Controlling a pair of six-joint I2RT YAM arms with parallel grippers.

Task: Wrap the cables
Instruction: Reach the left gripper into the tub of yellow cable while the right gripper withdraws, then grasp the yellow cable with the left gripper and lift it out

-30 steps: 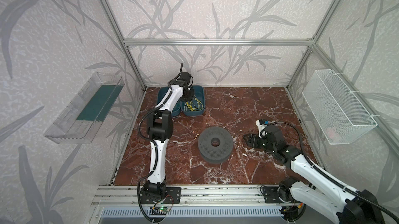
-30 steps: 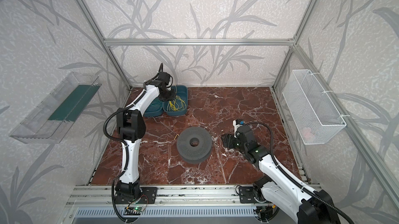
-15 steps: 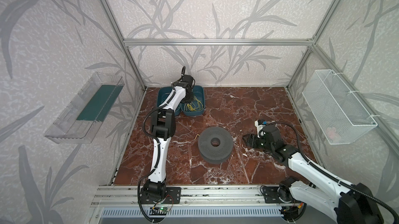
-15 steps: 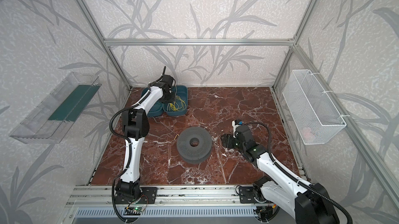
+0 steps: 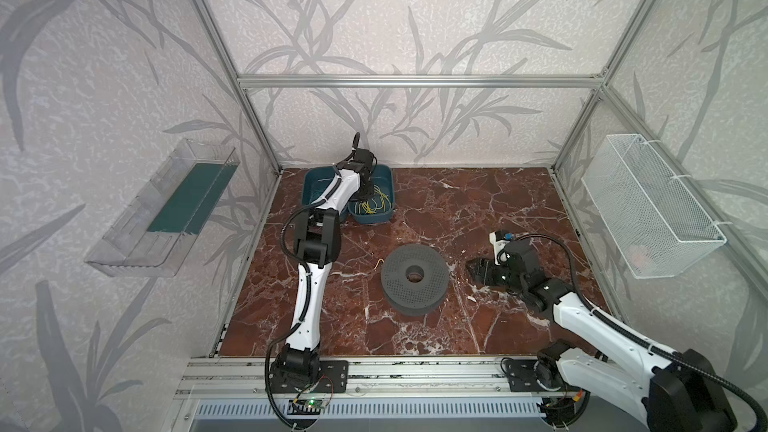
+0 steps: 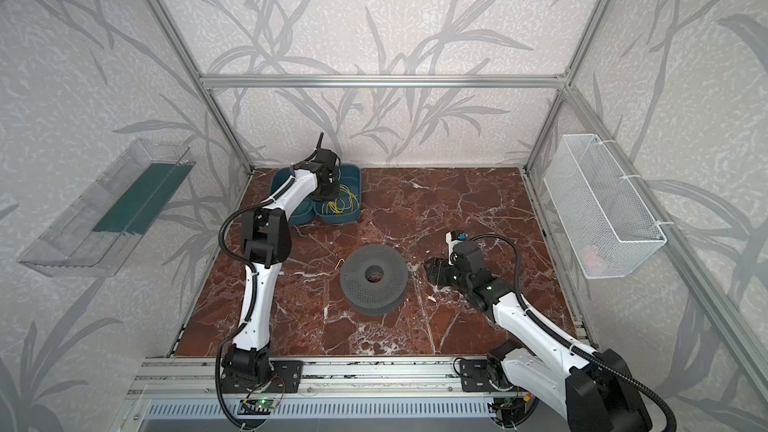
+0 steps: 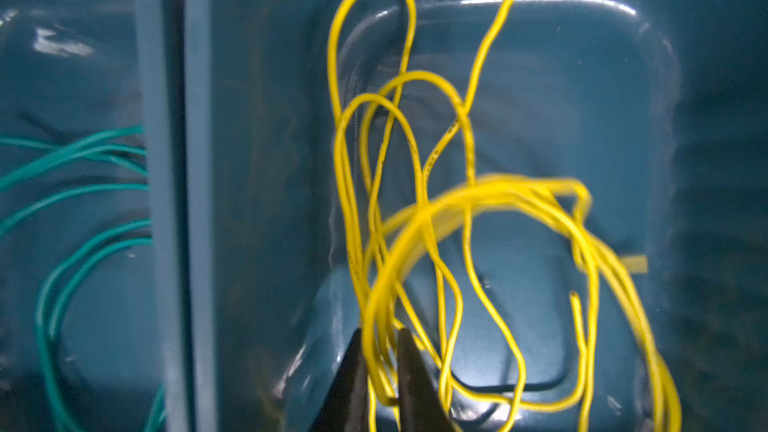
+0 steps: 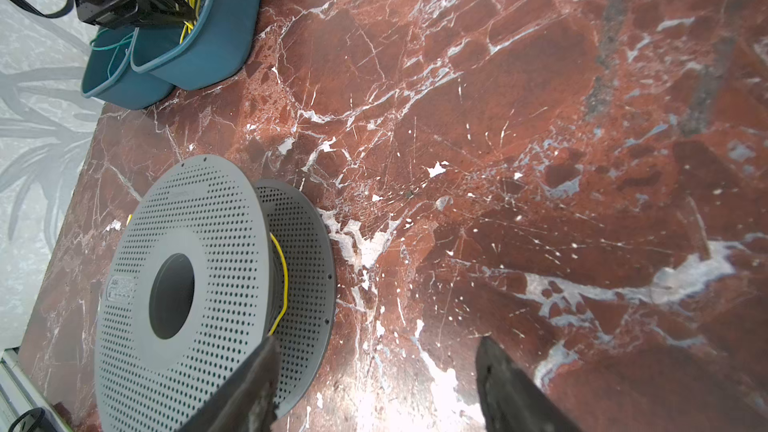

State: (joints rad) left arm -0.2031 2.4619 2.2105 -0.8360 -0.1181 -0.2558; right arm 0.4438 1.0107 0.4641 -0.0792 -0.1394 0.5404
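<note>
I should next take hold of the yellow cables with my right gripper by the side of their loops facing away from my left gripper.
The cables (image 7: 415,209) are thin yellow strands, looped in a loose tangle inside a teal bin (image 5: 390,184) at the back left of the marble table. In both top views my left gripper (image 5: 365,197) (image 6: 332,197) reaches down into that bin. The left wrist view shows the left gripper (image 7: 380,338) shut on several of the yellow strands. A grey perforated spool (image 5: 415,280) (image 6: 374,278) lies flat mid-table, with one yellow cable (image 8: 284,280) round its core and an end (image 5: 378,262) sticking out. My right gripper (image 5: 473,269) (image 8: 376,342) hovers open just right of the spool, holding nothing.
A second teal bin (image 5: 311,184) beside the first holds green wires (image 7: 83,159). A white mesh basket (image 5: 648,209) hangs on the right wall. A clear plastic shelf (image 5: 166,209) hangs on the left wall. An aluminium rail (image 5: 415,371) runs along the front edge.
The left jaws have closed on the yellow strands in the bin, and the left arm's elbow has shifted. The right gripper has crept slightly toward the spool and stays open.
</note>
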